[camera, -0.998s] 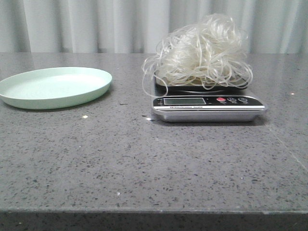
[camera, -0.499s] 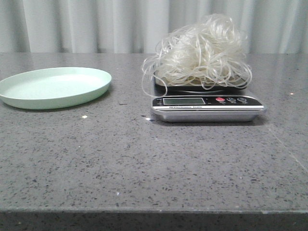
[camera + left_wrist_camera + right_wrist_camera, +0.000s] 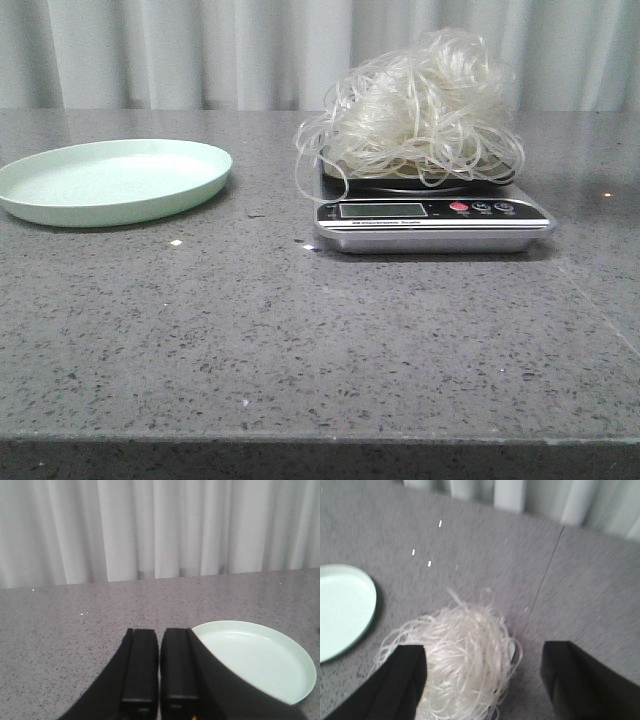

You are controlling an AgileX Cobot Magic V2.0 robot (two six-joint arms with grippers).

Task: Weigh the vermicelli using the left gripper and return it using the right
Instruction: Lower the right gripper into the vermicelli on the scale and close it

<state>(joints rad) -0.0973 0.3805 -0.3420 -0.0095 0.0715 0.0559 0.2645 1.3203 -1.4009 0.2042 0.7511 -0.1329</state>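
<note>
The robot's right gripper should close on the highest part of the vermicelli (image 3: 459,62) (image 3: 481,651), toward the end of the kitchen scale that has the red button.
The vermicelli (image 3: 418,112), a fluffy tangle of whitish strands, lies piled on the kitchen scale (image 3: 432,215) at the right of the table. The pale green plate (image 3: 112,180) sits empty at the left. Neither gripper shows in the front view. In the left wrist view the left gripper (image 3: 160,636) is shut and empty, with the plate (image 3: 260,660) just beside it. In the right wrist view the right gripper (image 3: 485,652) is open wide above the vermicelli (image 3: 462,665), which lies between and below its fingers; the plate (image 3: 342,607) shows off to one side.
The scale has a display and a red button (image 3: 458,207) on its front face. A few small crumbs (image 3: 176,242) lie on the grey speckled table (image 3: 300,340). A pale curtain (image 3: 200,50) hangs behind the table's far edge.
The scale, the vermicelli and the plate stay as they were.
</note>
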